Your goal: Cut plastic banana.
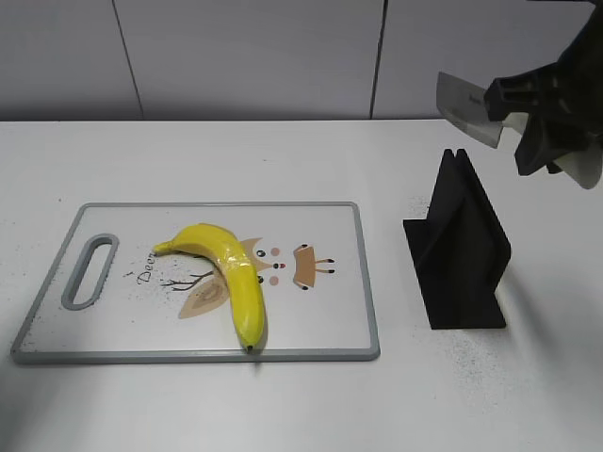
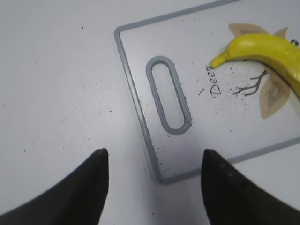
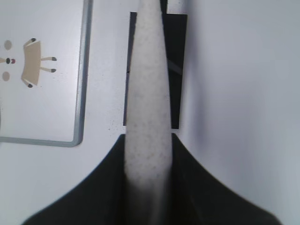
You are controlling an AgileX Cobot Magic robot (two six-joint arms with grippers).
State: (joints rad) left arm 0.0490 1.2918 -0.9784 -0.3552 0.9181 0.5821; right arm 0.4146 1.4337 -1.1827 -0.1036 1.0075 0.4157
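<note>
The robot's right gripper will release the knife, now held high above the stand, in the slot [image 1: 491, 213] [image 3: 160, 65] between the upright plates of the black knife stand.
A yellow plastic banana [image 1: 231, 270] lies on the white cutting board [image 1: 320, 320], about at its middle; its stem end shows in the left wrist view [image 2: 262, 49]. My right gripper [image 1: 528, 118] is shut on the white handle [image 3: 147, 103] of a knife, whose blade [image 1: 464, 105] points left, held high above the black knife stand [image 1: 459, 250]. My left gripper [image 2: 154, 161] is open and empty above the table at the board's [image 2: 140, 117] near-left corner by its handle slot; it is not seen in the exterior view.
The black stand also shows under the knife handle in the right wrist view [image 3: 177, 56], next to the board's right edge [image 3: 80, 93]. Dark specks dot the white table. A grey panelled wall stands behind.
</note>
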